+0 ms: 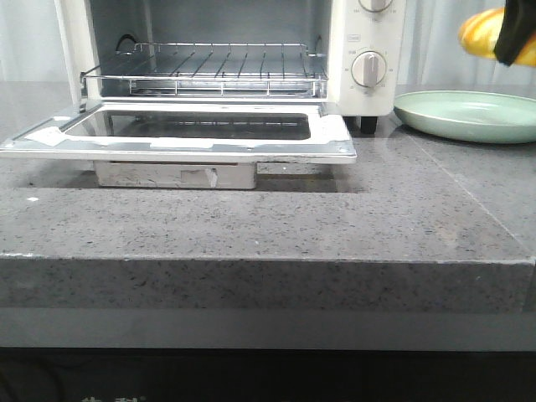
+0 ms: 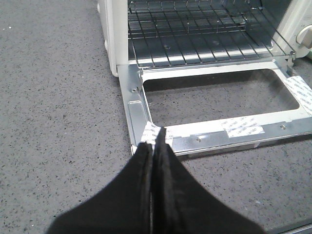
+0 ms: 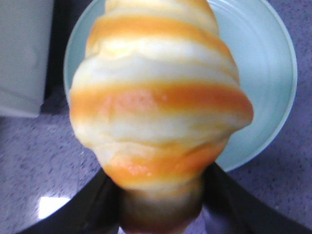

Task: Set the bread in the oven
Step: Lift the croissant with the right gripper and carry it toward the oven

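Observation:
Next, I release the bread from my right gripper on the middle of the bare wire rack (image 1: 224, 45) inside the white oven.
The bread (image 3: 161, 102), a glossy yellow roll with orange stripes, is held in my right gripper (image 3: 161, 195), whose black fingers are shut on its near end. In the front view the bread (image 1: 481, 33) hangs in the air at the far right, above the plate, with a black finger (image 1: 515, 33) across it. The white oven (image 1: 209, 75) stands at the back with its door (image 1: 180, 134) folded down flat and its wire rack (image 1: 205, 71) bare. My left gripper (image 2: 155, 146) is shut and empty, in the air out of the front view.
A pale green round plate (image 1: 469, 115) lies right of the oven, below the bread, and shows in the right wrist view (image 3: 263, 58). The oven's dials (image 1: 368, 69) face forward. The grey stone counter (image 1: 251, 226) ends in a front edge.

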You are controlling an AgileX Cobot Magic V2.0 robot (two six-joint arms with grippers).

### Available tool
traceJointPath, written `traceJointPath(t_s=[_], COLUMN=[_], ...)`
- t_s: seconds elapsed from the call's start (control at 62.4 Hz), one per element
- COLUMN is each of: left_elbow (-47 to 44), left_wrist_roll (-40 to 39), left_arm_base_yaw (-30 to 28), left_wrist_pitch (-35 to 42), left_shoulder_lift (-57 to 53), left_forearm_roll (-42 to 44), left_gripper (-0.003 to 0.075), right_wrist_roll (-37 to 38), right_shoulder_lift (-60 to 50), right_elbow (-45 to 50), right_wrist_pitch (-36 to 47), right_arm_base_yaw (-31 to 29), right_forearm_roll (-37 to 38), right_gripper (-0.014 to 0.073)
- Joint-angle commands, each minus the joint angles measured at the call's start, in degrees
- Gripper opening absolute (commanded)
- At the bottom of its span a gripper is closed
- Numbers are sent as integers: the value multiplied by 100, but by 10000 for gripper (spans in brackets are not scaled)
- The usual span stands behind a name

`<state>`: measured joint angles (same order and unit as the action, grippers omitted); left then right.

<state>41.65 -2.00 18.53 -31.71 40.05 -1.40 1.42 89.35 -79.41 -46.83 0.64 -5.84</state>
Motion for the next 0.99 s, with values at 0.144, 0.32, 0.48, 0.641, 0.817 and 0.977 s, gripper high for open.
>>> traceJointPath(t_s=[0.144,0.32,0.48,0.641,0.817,0.977], left_elbow=[165,165,165,165,165,165], left_wrist_roll=[1,1,1,1,1,1], left_arm_base_yaw=[-6,-6,-6,-6,-6,-6], left_wrist_pitch=[456,456,456,418,418,418], left_shoulder_lift=[-19,-19,-19,-19,-19,-19], left_forearm_roll=[2,2,2,2,2,2], left_gripper=[-18,-18,-18,-18,-18,-18], right_wrist_roll=[-59,-59,-45,-1,22,22], right_shoulder_lift=[-1491,-2200,-2300,-2042,-1310,-613], right_elbow=[976,1778,1905,1680,838,-12], right_wrist_pitch=[295,519,445,535,518,472], right_arm_base_yaw=[552,1303,2011,2678,3150,3473], right_forearm_roll=[-202,-297,-298,-361,-263,-46], right_gripper=[227,227,227,227,227,227])
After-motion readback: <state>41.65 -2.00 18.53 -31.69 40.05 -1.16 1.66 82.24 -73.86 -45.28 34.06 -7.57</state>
